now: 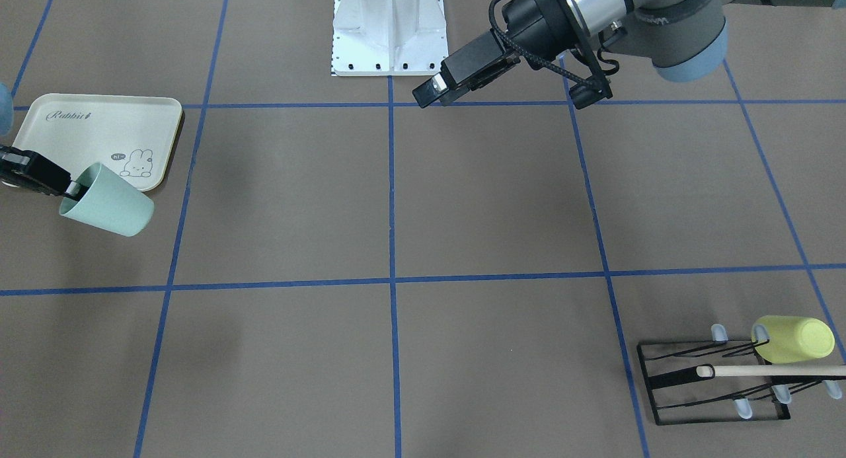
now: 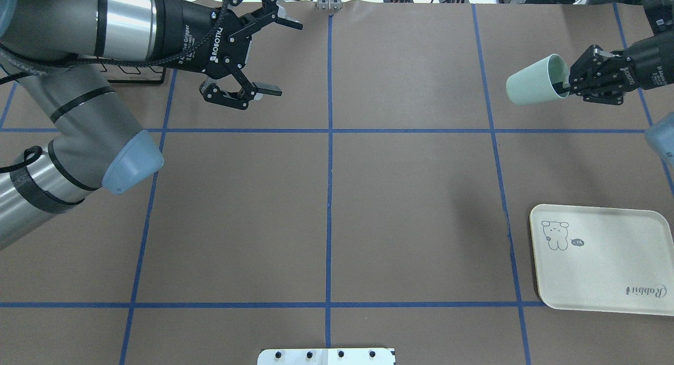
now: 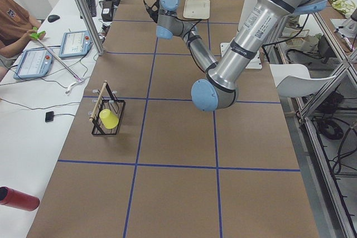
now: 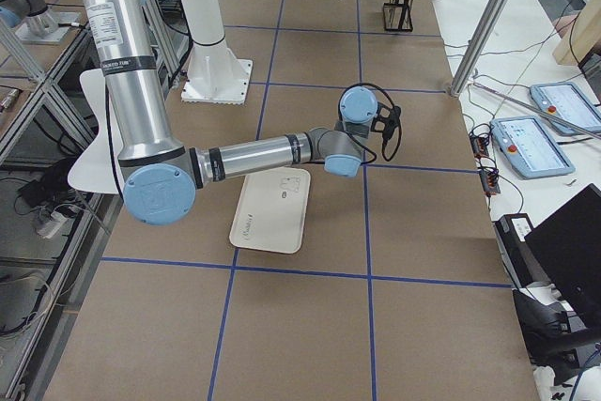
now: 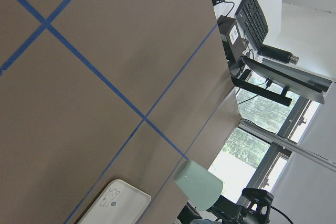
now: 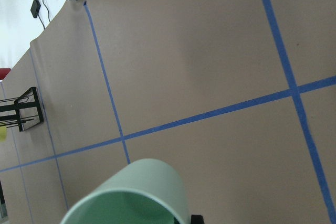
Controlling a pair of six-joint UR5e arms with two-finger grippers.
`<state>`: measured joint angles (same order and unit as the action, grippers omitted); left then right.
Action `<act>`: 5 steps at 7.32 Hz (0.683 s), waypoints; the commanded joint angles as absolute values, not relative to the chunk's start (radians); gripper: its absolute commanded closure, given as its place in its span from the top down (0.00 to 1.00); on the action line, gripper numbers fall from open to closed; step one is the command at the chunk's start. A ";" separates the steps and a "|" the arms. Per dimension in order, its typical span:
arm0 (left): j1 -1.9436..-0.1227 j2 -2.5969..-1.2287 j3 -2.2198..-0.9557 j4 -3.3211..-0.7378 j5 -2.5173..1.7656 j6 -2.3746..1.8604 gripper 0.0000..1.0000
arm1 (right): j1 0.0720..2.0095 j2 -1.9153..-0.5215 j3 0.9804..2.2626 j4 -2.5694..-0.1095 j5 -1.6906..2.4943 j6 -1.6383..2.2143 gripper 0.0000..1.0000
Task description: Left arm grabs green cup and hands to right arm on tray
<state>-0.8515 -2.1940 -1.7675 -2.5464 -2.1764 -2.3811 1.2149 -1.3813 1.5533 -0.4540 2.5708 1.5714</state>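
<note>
I need to use my right gripper to set the green cup, hanging just off the tray's far side, down on the cream tray (image 1: 95, 152), beside the rabbit's small grey speech bubble.
My right gripper (image 2: 571, 83) is shut on the rim of the pale mint-green cup (image 2: 534, 81) and holds it on its side in the air. In the front view the cup (image 1: 109, 200) hangs just off the side of the cream Rabbit tray (image 1: 99, 124) farthest from my base, with the right gripper (image 1: 71, 188) at the cup's rim. The tray (image 2: 605, 265) lies flat at the right side of the table, bare. The cup also shows in the right wrist view (image 6: 134, 195) and the left wrist view (image 5: 198, 184). My left gripper (image 2: 274, 54) is open and empty, raised over the far left of the table, far from the cup.
A black wire rack (image 1: 717, 382) holds a yellow-green cup (image 1: 793, 339) and a wooden rod at the table's left end. The white robot base plate (image 1: 388, 28) stands at the middle of the robot's side. Operators' tablets (image 3: 33, 62) lie on a side desk.
</note>
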 commanded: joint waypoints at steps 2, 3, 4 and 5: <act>-0.851 -2.194 -1.766 -2.545 -2.183 -2.378 1.00 | 1.218 -1.402 1.600 -0.761 2.384 1.210 0.00; -0.853 -2.194 -1.769 -2.539 -2.200 -2.373 1.00 | 1.216 -1.402 1.693 -1.005 2.323 1.020 0.00; -0.853 -2.192 -1.766 -2.528 -2.200 -2.358 1.00 | 1.215 -1.398 1.807 -1.295 2.280 0.806 0.00; -0.854 -2.184 -1.764 -2.516 -2.201 -2.306 1.00 | 1.195 -1.425 1.930 -1.509 2.152 0.635 0.00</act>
<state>-0.8531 -2.1905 -1.7658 -2.5287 -2.1980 -2.3492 1.2104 -1.4061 1.7903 -1.2226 2.2708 0.8593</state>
